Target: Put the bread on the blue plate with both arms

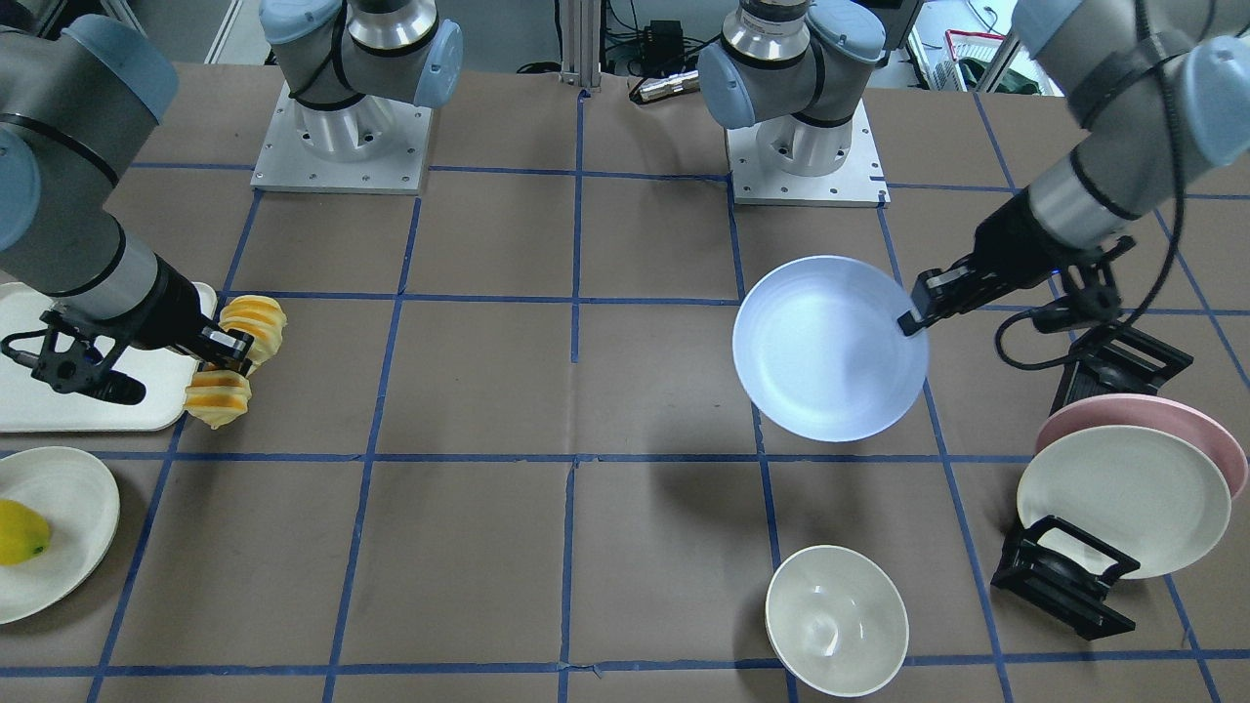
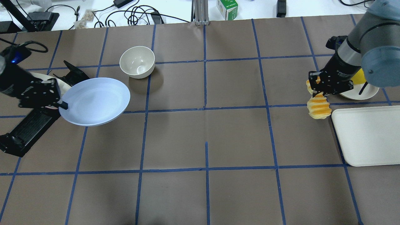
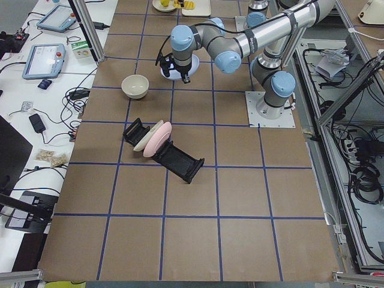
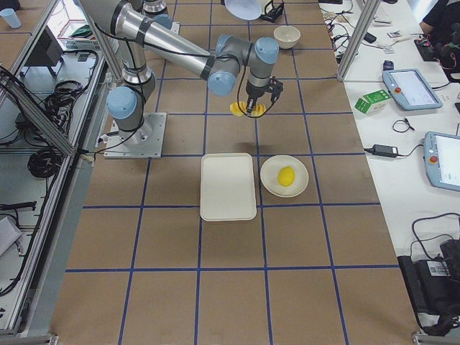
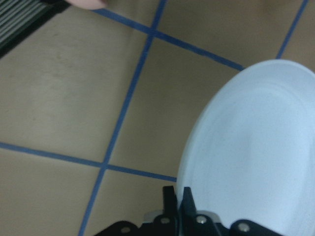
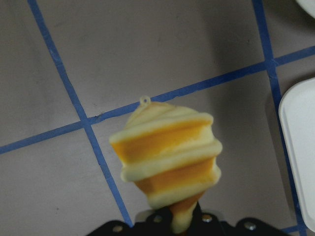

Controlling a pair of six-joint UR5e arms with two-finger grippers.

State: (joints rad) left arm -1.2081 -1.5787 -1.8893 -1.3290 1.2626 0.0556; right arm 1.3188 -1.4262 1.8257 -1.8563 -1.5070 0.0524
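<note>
Next, my left gripper lets go of the blue plate so that it rests on the tape crossing midway (image 1: 593,457) between the cream tray and the black rack.
The blue plate (image 1: 828,349) is a pale lavender-blue round plate held in the air above the table. My left gripper (image 1: 914,320) is shut on its rim; it shows in the overhead view (image 2: 62,104) at the left, with the plate (image 2: 95,101) beside it, and in the left wrist view (image 5: 179,209) with the plate (image 5: 256,157). The bread (image 1: 234,361), a ridged yellow-orange loaf, is pinched at its middle by my right gripper (image 1: 227,351), which is shut on it, off the table. It shows in the overhead view (image 2: 318,104) and the right wrist view (image 6: 167,157).
A cream tray (image 2: 368,134) lies at the robot's right, beside a cream plate with a yellow lemon (image 1: 20,532). A cream bowl (image 2: 137,62) stands near the blue plate. A black rack (image 1: 1064,576) holds a pink plate (image 1: 1172,420) and a cream plate (image 1: 1123,498).
</note>
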